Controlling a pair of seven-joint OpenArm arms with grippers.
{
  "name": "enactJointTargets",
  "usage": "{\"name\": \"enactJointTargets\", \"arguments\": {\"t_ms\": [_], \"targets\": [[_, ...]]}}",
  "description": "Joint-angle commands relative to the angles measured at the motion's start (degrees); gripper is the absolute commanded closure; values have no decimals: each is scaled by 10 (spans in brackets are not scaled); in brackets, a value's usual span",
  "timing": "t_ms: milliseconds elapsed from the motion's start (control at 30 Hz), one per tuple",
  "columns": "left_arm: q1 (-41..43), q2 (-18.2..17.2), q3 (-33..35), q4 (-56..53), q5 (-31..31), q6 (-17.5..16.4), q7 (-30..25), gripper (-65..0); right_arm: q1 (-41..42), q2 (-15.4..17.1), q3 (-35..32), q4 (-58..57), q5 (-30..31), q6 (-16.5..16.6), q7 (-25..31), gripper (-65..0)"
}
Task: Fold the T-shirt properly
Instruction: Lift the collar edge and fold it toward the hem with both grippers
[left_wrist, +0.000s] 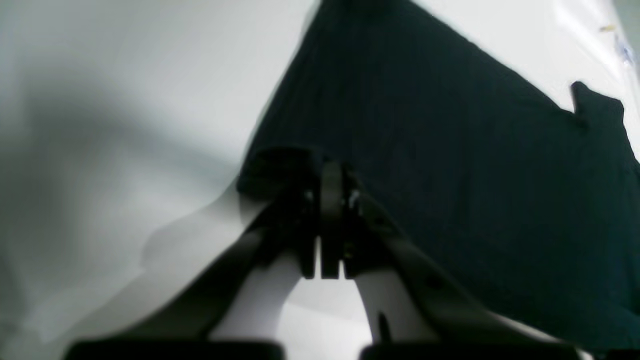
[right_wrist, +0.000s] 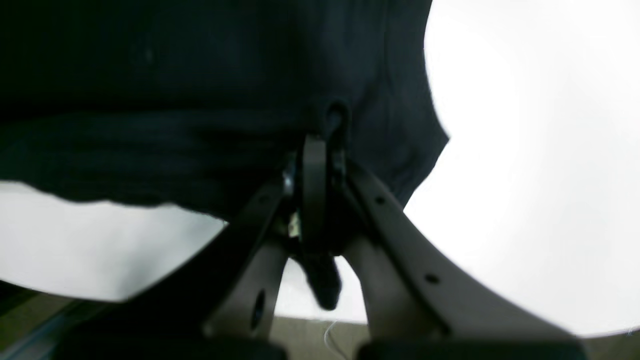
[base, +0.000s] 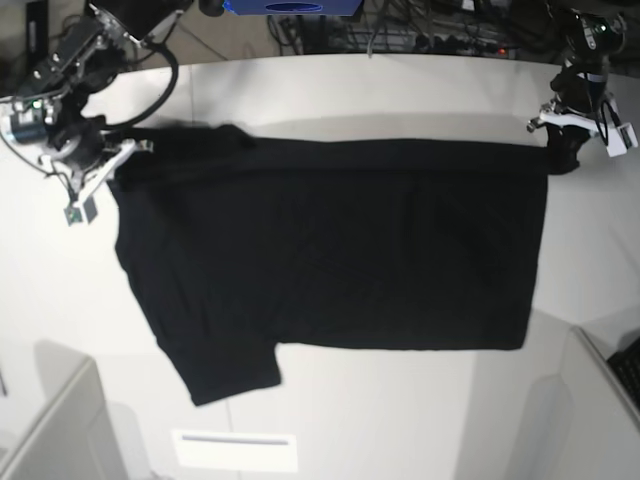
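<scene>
I should let go of the T-shirt's corner with my right gripper on the T-shirt's black body, just inside the T-shirt's edge leading to the sleeve (base: 161, 241).
The black T-shirt (base: 340, 250) lies spread plain side up on the white table (base: 400, 90), its top edge pulled straight between my two grippers. One short sleeve (base: 235, 370) points toward the front left. At the shirt's top right corner my left gripper (base: 562, 150) is shut on the cloth; the left wrist view shows its fingers pinching a fold of the T-shirt (left_wrist: 450, 175) at the left gripper (left_wrist: 331, 172). My right gripper (base: 112, 160) is shut on the top left corner. In the right wrist view the T-shirt (right_wrist: 175, 100) bunches around the right gripper (right_wrist: 320, 142).
A white label strip (base: 235, 450) lies near the table's front edge. Grey partitions stand at the front left (base: 50, 430) and front right (base: 600, 400) corners. Cables and a blue object (base: 295, 6) sit behind the table's back edge.
</scene>
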Motion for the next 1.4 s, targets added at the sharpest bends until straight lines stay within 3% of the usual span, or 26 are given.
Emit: {"name": "enactJointTargets", "arguments": {"t_ms": [0, 67, 267, 367, 567, 1067, 1233, 1367], "targets": [[-4, -5, -4, 10, -4, -1, -13, 0, 12, 7, 1, 1, 2, 1, 6, 0], [-18, -5, -4, 7, -3, 2, -11, 0, 26, 12, 0, -24, 2, 1, 1, 0], [-73, -14, -9, 6, -2, 27, 69, 0, 61, 34, 0, -75, 3, 1, 2, 0], [-91, -14, -6, 6, 1, 27, 71, 0, 74, 39, 0, -87, 3, 1, 1, 0], [-122, -11, -2, 5, 101, 27, 72, 0, 97, 41, 0, -138, 2, 1, 2, 0], [-160, -14, 20, -28, 109, 27, 72, 0, 146, 41, -1, -194, 1, 1, 3, 0], [-187, -12, 23, -31, 173, 27, 72, 0, 160, 41, -1, -194, 1, 1, 3, 0], [-201, -12, 23, -32, 180, 27, 72, 0, 163, 41, -1, -194, 3, -11, 3, 0]]}}
